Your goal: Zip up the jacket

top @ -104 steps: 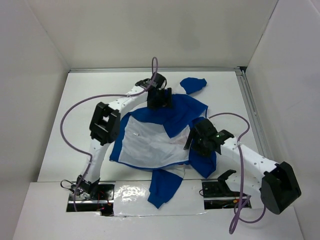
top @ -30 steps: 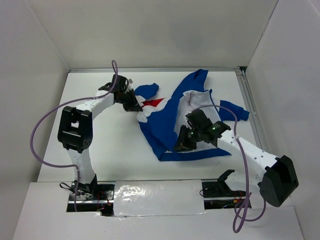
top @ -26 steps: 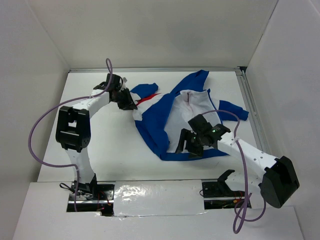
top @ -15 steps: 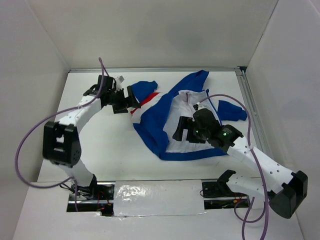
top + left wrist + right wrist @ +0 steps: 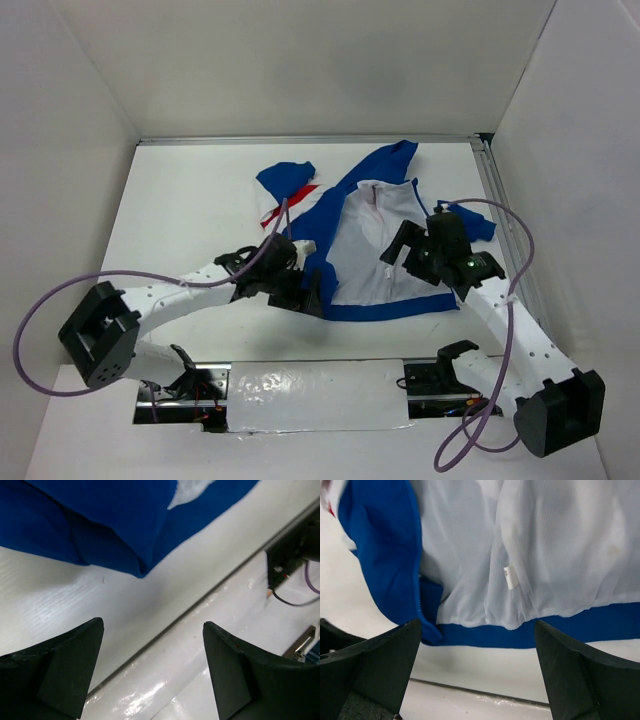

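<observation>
My left gripper needs to pinch the flap's bottom corner (image 5: 141,569) and pull it clear, because the jacket's front flap is bunched up with its zipper edge against the jacket's white lining.
The jacket (image 5: 340,235) lies open on the table, white lining (image 5: 370,255) up, with a blue hem along its near edge. A sleeve with a red and white panel (image 5: 285,195) lies at its far left. My left gripper (image 5: 305,292) is open and empty beside the jacket's near-left corner. In the left wrist view that blue corner (image 5: 135,555) lies beyond my open left gripper (image 5: 152,670). My right gripper (image 5: 403,248) is open and empty above the lining's right part. In the right wrist view the lining (image 5: 530,555), blue hem (image 5: 520,635) and zipper edge (image 5: 420,607) lie ahead of my open right gripper (image 5: 477,672).
White walls close the table at the back and on both sides. A metal rail (image 5: 500,215) runs along the right edge. A glossy taped strip (image 5: 300,385) marks the near edge by the arm bases. Purple cables (image 5: 150,285) loop from both arms.
My left arm has swung from the far-left sleeve down to the jacket's near-left corner, with nothing in its jaws. My right gripper has shifted right over the lining. The sleeve lies flat.
</observation>
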